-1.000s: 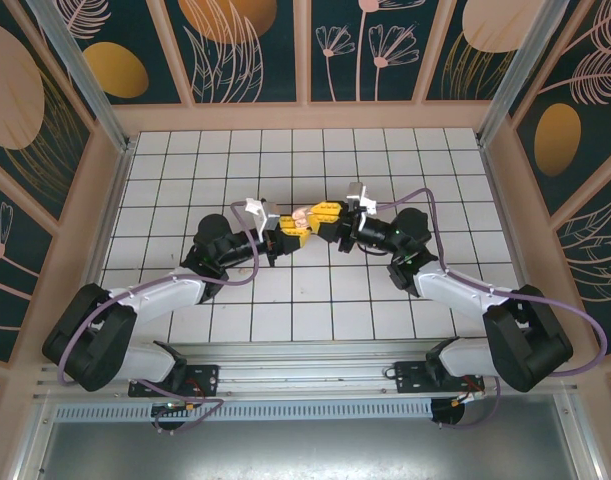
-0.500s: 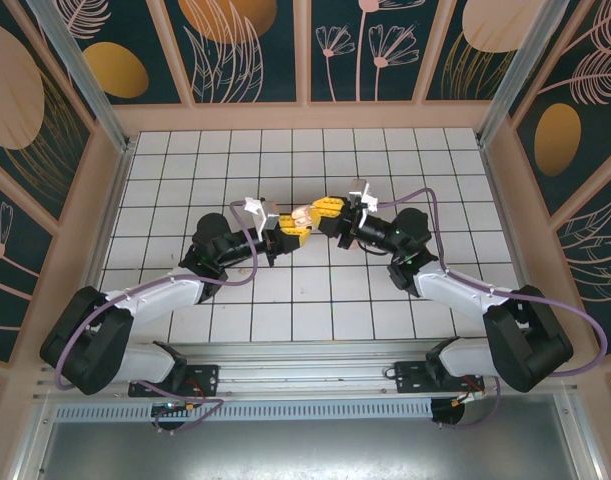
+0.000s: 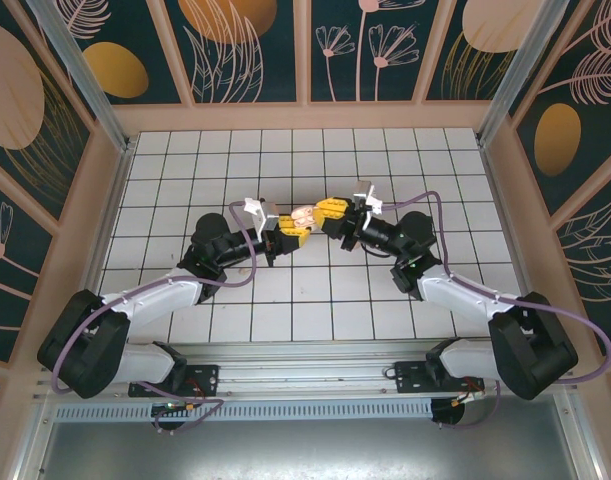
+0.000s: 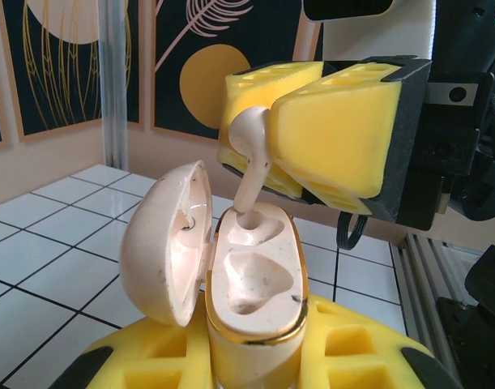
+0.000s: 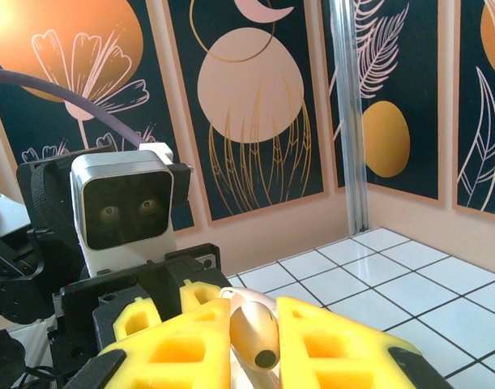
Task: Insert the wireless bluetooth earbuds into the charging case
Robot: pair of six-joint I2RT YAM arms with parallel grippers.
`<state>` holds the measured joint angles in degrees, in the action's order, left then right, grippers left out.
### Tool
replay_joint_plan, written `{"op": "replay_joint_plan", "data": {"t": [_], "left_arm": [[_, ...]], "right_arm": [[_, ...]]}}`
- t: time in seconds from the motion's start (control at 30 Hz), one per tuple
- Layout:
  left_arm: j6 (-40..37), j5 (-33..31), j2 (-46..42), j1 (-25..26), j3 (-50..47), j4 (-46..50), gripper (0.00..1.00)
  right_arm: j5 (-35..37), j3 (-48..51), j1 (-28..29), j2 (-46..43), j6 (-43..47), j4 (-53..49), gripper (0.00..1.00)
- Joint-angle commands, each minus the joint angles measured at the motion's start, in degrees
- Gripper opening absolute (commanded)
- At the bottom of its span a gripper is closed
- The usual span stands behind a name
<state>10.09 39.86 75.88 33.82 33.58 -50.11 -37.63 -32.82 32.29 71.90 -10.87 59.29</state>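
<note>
The earbud's stem slants with only its tip in the far socket, so next my right gripper opens, rolls its wrist and brings its fingertips, shut and empty, to the open case.
My left gripper (image 4: 251, 361) is shut on the lower body of the charging case (image 4: 255, 284), holding it upright above the tiles. The case's round lid (image 4: 162, 243) hangs open to the left. The near socket is empty. A cream earbud (image 4: 251, 154) is pinched between the yellow fingers (image 4: 336, 138) of my right gripper (image 5: 257, 356). Its stem points down into the far socket. In the right wrist view the earbud (image 5: 253, 324) sits between the pads, dark tip toward the camera. From above, the left gripper (image 3: 288, 232) and right gripper (image 3: 327, 212) meet at the case (image 3: 302, 217) mid-table.
White tiled floor (image 3: 305, 300) lies under both arms, boxed in by patterned walls and a metal post (image 5: 351, 121). The left wrist camera housing (image 5: 121, 211) faces my right gripper at close range. A purple cable (image 3: 425, 200) loops over the right arm.
The right gripper has shifted slightly right and toward the back with the earbud. The left gripper and case have hardly moved. Both grips are unchanged.
</note>
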Motion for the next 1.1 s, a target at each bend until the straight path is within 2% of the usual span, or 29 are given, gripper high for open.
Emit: {"op": "replay_joint_plan", "data": {"t": [0.0,0.3,0.53,1.07], "left_arm": [[-1.2,-0.1,-1.2,0.3,2.1,-1.8,0.15],[-1.9,-0.5,-2.0,0.3,2.4,-1.2,0.15],[-3.4,-1.3,-2.9,0.3,2.7,0.4,0.15],[-5.5,-1.7,-3.0,0.3,3.3,3.0,0.15]], "right_arm": [[-1.6,0.6,-0.3,-1.1,0.0,0.1,0.18],[-1.6,0.6,-0.3,-0.7,-0.7,-0.6,0.18],[0.7,0.7,-0.4,-2.6,0.7,-5.8,0.19],[-1.6,-1.7,-0.4,-3.4,0.7,-6.4,0.38]]}}
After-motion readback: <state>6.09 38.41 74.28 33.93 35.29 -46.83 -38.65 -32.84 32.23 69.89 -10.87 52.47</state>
